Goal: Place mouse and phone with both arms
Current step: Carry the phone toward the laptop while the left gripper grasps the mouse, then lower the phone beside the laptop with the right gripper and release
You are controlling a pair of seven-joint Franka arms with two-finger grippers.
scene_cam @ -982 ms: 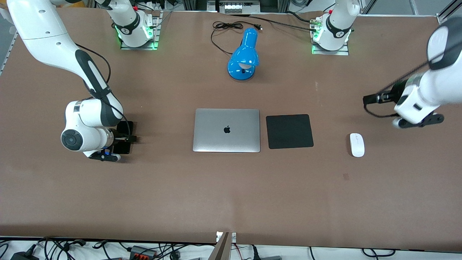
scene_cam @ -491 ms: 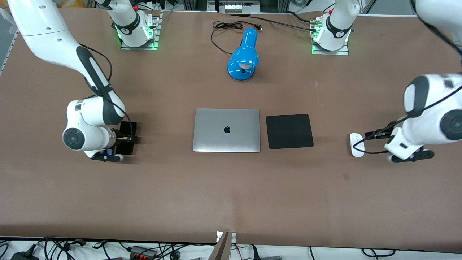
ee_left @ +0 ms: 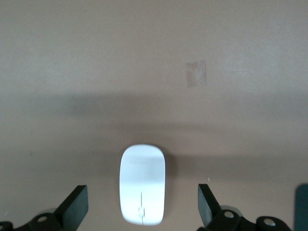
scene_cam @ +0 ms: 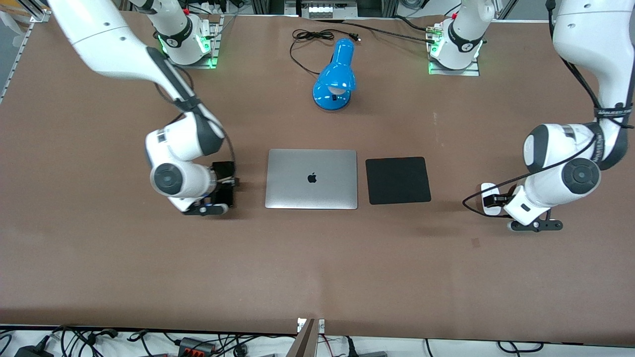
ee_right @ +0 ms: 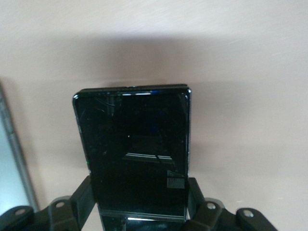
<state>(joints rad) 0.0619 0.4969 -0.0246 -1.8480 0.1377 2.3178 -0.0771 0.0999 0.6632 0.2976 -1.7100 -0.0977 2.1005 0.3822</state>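
I need to release the black phone from my right gripper on the bare table (scene_cam: 233, 186) beside the laptop, opposite the mouse pad.
The black phone (ee_right: 134, 144) is clamped between the fingers of my right gripper (ee_right: 139, 199). In the front view the right gripper (scene_cam: 225, 184) holds the phone (scene_cam: 223, 171) low over the table, close beside the laptop (scene_cam: 311, 178) toward the right arm's end. The white mouse (ee_left: 142, 190) lies on the table between the spread fingers (ee_left: 77, 204) of my left gripper (ee_left: 142, 204); the fingers stand apart from its sides. In the front view the left gripper (scene_cam: 494, 201) covers part of the mouse (scene_cam: 487, 191).
A black square mouse pad (scene_cam: 398, 180) lies beside the closed silver laptop, between it and the mouse. A blue desk lamp (scene_cam: 335, 77) with its cable lies farther from the front camera. The laptop's edge (ee_right: 9, 168) shows in the right wrist view.
My right gripper has carried the phone toward the laptop. My left arm has swung down and over the mouse, its open fingers now on either side of it.
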